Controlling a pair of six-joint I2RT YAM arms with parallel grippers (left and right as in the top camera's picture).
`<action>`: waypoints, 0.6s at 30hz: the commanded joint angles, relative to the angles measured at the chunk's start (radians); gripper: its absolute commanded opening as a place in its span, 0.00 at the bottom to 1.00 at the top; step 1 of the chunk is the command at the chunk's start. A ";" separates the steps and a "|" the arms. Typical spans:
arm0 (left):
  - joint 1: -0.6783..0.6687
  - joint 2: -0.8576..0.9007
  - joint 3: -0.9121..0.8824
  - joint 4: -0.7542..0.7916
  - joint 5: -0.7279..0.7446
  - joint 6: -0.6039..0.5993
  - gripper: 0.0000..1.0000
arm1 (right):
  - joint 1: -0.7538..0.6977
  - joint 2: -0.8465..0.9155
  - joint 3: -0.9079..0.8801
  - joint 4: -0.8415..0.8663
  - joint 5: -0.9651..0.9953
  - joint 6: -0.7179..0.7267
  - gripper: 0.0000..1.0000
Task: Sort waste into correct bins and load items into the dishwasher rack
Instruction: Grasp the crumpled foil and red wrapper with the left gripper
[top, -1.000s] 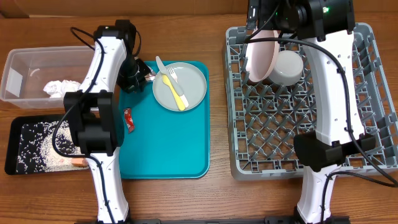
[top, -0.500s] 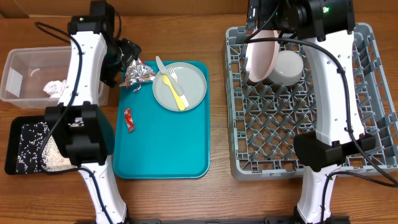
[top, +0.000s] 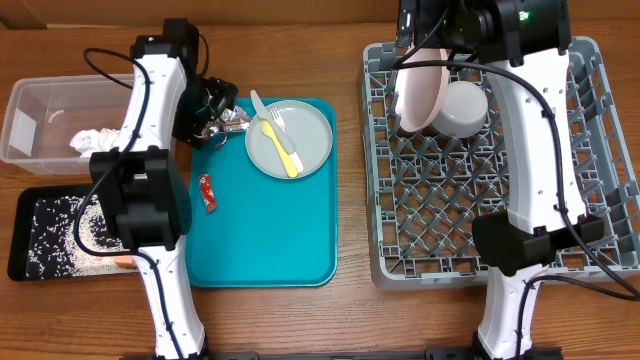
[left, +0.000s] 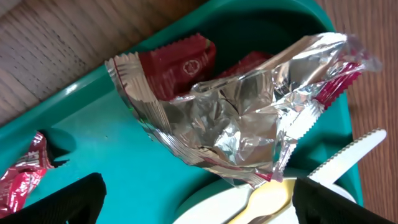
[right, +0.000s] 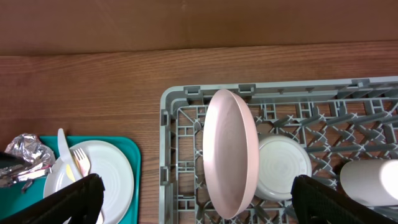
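Note:
The silver foil's corner is lying over the plate's rim. Next, my left gripper pinches the foil by its crimped edge (left: 152, 121) away from the plate and lifts it clear.
A crumpled silver foil (left: 231, 121) with red print lies on the far left corner of the teal tray (top: 265, 235). My left gripper (left: 199, 208) hovers open just over it, holding nothing. A small red packet (top: 207, 192) lies on the tray's left side. The grey-green plate (top: 300, 125) carries a yellow spoon, a pale fork (top: 281, 146) and a pale knife (left: 348, 152). My right gripper (right: 205, 210) stands open above the dishwasher rack (top: 590, 150), where a pink plate (right: 230, 158) stands on edge beside a white bowl (right: 283, 168) and a white cup (right: 373, 180).
A clear tub (top: 40, 105) at far left holds a white napkin (top: 92, 140). In front of it a black tray (top: 22, 215) holds rice grains (top: 55, 235) and an orange cube (top: 125, 260). Bare wooden table lies between the teal tray and the rack.
My left gripper has opened. Its arm swung left off the foil and has come back over it. The foil lies on the tray corner. The right arm has not moved.

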 joint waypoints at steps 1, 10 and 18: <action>-0.017 0.005 0.003 0.000 -0.043 -0.055 0.96 | 0.002 0.005 0.001 0.004 0.011 -0.001 1.00; -0.024 0.005 -0.065 0.006 -0.090 -0.149 0.94 | 0.002 0.005 0.001 0.004 0.011 -0.001 1.00; -0.020 0.005 -0.105 0.062 -0.143 -0.155 0.93 | 0.002 0.005 0.001 0.004 0.011 -0.001 1.00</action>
